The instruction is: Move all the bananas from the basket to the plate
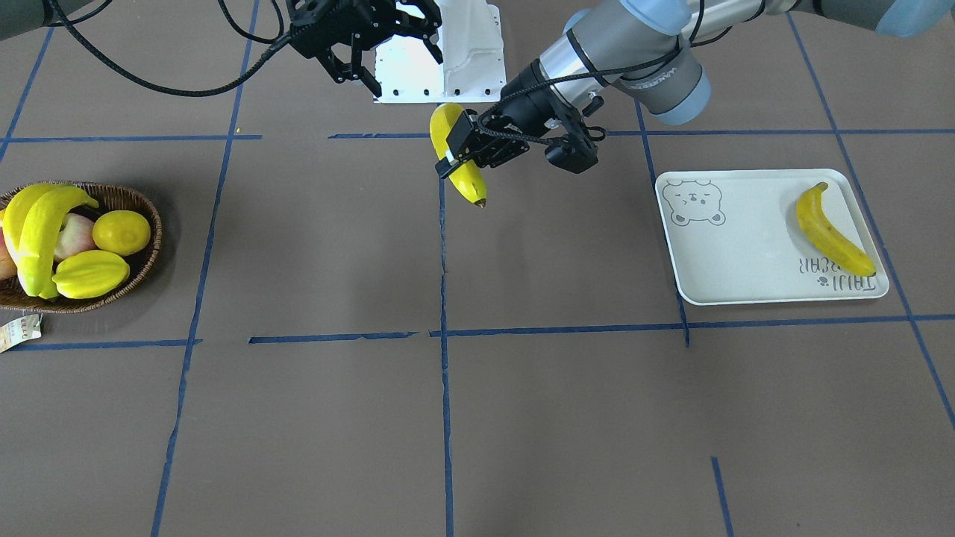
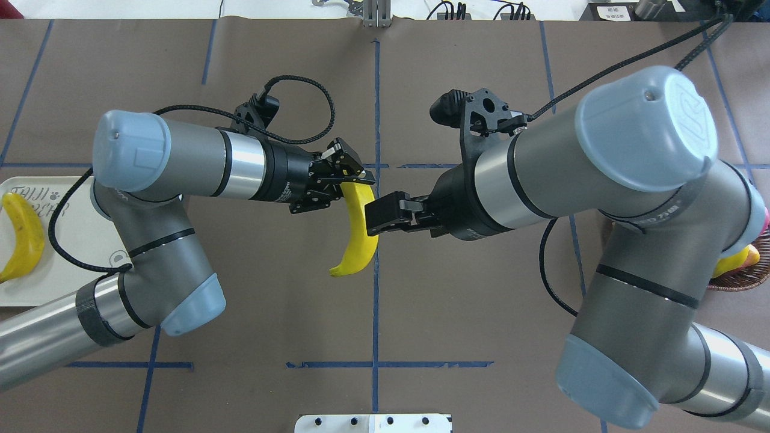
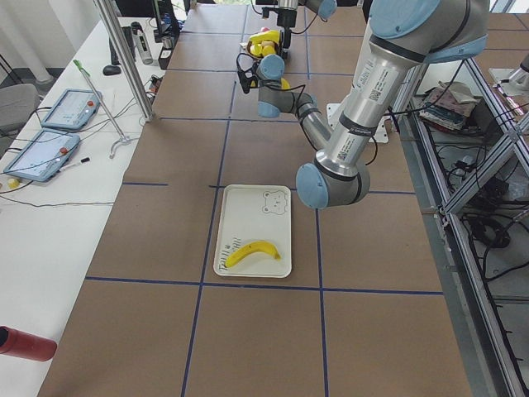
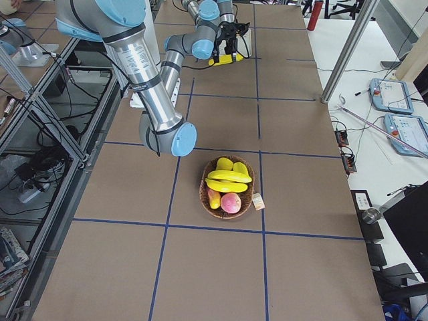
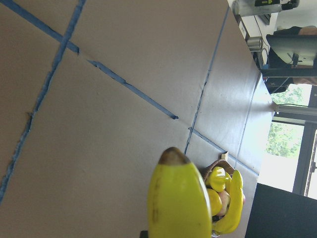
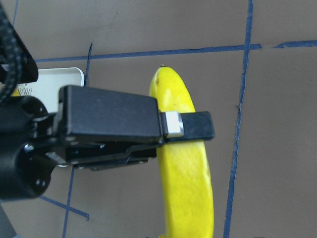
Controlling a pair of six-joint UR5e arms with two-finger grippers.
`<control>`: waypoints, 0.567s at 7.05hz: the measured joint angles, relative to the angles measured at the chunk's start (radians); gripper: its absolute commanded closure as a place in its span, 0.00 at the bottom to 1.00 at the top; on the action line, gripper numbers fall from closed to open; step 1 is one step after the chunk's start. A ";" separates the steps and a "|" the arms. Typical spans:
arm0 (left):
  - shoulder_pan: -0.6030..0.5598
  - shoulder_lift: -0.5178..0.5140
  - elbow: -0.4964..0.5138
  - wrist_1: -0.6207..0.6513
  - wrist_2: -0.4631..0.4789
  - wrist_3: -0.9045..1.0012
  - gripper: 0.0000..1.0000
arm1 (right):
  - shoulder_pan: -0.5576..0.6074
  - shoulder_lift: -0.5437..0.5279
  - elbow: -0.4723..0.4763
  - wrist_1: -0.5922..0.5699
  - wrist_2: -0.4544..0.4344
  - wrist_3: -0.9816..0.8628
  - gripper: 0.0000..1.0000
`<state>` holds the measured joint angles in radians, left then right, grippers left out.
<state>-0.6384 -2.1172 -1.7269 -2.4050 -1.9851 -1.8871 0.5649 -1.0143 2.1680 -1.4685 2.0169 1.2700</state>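
Observation:
Next, I let go of the banana in my left gripper, now in the air over the table's middle, on the plate, between the plate's bear face and the banana [image 1: 794, 245] lying there.
My left gripper [image 1: 456, 154] is shut on a yellow banana [image 1: 464, 179] and holds it in the air over the table's middle; it also shows in the overhead view [image 2: 355, 240]. My right gripper [image 1: 388, 60] is open and empty, close beside that banana towards the robot's base. A second banana [image 1: 832, 231] lies on the pale bear-face plate [image 1: 746, 261] on the robot's left. Two more bananas [image 1: 41, 227] lie in the brown wicker basket [image 1: 145, 205] on the robot's right. The left wrist view shows the held banana [image 5: 178, 203] up close.
A lemon [image 1: 121, 231], a starfruit [image 1: 89, 274] and a pinkish fruit [image 1: 74, 235] share the basket. A paper tag [image 1: 19, 332] lies by it. A white mounting plate [image 1: 448, 71] sits at the robot's base. Blue tape lines cross the brown table.

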 measured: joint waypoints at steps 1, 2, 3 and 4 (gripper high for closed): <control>-0.038 0.024 -0.026 0.103 -0.026 0.048 1.00 | 0.008 -0.023 0.022 -0.001 -0.001 0.000 0.00; -0.067 0.071 -0.076 0.218 -0.045 0.111 1.00 | 0.022 -0.055 0.042 -0.001 -0.002 0.000 0.00; -0.091 0.108 -0.130 0.351 -0.061 0.199 1.00 | 0.041 -0.098 0.064 -0.001 -0.001 -0.001 0.00; -0.114 0.136 -0.172 0.474 -0.069 0.282 1.00 | 0.059 -0.134 0.077 -0.001 -0.001 -0.004 0.00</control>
<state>-0.7522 -1.9815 -1.8986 -1.9313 -2.0537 -1.6050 0.6243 -1.1487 2.2453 -1.4696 2.0158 1.2664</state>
